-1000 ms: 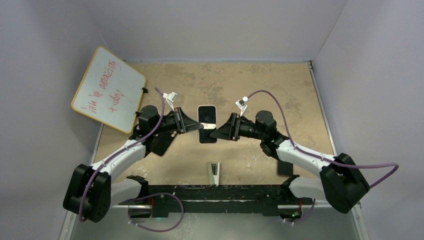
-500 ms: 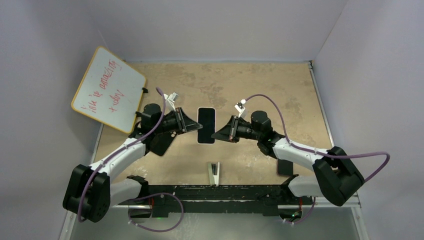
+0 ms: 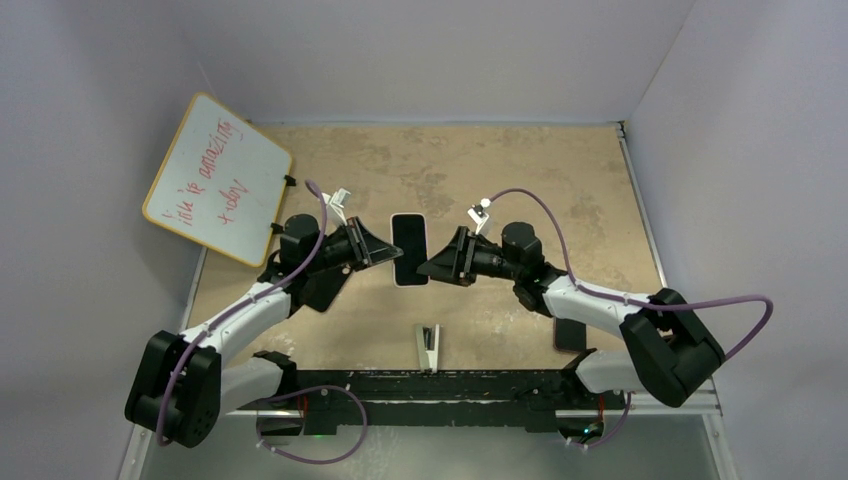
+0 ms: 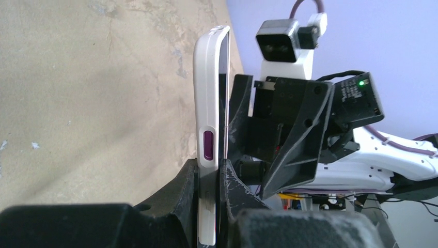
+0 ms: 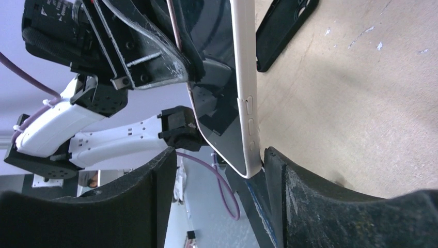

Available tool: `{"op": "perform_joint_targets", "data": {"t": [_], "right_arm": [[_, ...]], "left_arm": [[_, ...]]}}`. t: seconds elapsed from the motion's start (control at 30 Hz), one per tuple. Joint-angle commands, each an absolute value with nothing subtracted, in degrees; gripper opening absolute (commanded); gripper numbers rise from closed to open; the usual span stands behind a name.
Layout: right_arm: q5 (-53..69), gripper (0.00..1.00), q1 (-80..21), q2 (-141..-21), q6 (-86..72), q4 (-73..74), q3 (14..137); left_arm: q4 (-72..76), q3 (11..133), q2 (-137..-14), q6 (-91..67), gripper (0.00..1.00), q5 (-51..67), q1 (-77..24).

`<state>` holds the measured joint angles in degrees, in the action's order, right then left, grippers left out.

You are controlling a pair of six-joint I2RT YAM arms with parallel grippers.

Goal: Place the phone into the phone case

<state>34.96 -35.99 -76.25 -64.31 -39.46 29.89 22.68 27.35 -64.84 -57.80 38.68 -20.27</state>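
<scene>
My left gripper will set the phone in its white case on the tan table [image 3: 413,260] slightly beyond the small grey stapler.
My left gripper [image 3: 378,255] is shut on the left edge of a white phone [image 3: 410,248] with a dark screen and holds it above the table. In the left wrist view the phone [image 4: 209,103] stands edge-on, clamped between the pads [image 4: 209,178]. My right gripper [image 3: 430,265] is open at the phone's right edge. In the right wrist view the phone's corner [image 5: 243,103] sits between the open fingers [image 5: 217,170], close to the right one. A black phone case [image 3: 325,287] lies on the table under my left arm. It also shows in the right wrist view [image 5: 286,26].
A whiteboard [image 3: 218,178] with red writing leans at the back left. A small grey stapler [image 3: 428,345] lies near the front middle. A flat dark object [image 3: 570,335] lies beside my right arm's base. Walls close in the tan table [image 3: 520,170].
The phone has shifted slightly left in my left gripper. My right gripper has moved a little left along the phone's right edge and stays open.
</scene>
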Motion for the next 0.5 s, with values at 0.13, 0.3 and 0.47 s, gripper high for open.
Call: {"op": "perform_joint_targets", "data": {"t": [0.13,0.3,0.47], "right_arm": [[36.67,0.68,-36.27,-77.59,-63.59,-41.93,29.23],[37.44,0.4,-36.26,-78.94,-65.61,-46.04,28.85],[35.89,0.0,-36.21,-78.32,-67.55,-46.93,27.31]], "left_arm": [[35.46,26.42,-64.82,-62.94,0.0,39.11,-20.04],[35.33,26.27,-65.16,-62.26,0.0,38.34,-20.04],[27.04,27.95,-66.21,-55.1,0.0,34.5,-20.04]]}}
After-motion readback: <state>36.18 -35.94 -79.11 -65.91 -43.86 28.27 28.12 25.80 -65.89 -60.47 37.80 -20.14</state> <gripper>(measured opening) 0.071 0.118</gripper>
